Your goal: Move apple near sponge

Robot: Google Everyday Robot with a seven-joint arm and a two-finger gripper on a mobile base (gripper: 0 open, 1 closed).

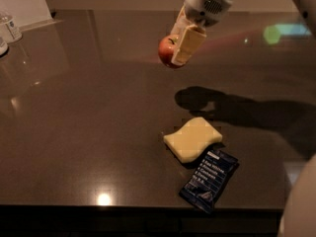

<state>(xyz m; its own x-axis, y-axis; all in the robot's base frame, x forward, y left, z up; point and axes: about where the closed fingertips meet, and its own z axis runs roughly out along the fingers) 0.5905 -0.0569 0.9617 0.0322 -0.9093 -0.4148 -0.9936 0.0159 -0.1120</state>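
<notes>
The apple, now hanging above the dark table, will be let go by my gripper on the dark table [196,102], just past the far edge of the sponge.
The red-orange apple [167,51] hangs in the air above the dark table, held in my gripper [178,47]. The gripper comes down from the top of the camera view and its cream fingers [187,44] are closed around the apple. The pale yellow sponge [192,138] lies flat on the table, below and a little right of the apple, well apart from it. The gripper's shadow falls on the table just beyond the sponge.
A dark blue snack wrapper [209,179] with white print lies against the sponge's near right side. A clear bottle [10,27] and a white board stand at the far left. The table's front edge [148,209] runs along the bottom. My arm's white body [301,201] fills the lower right corner.
</notes>
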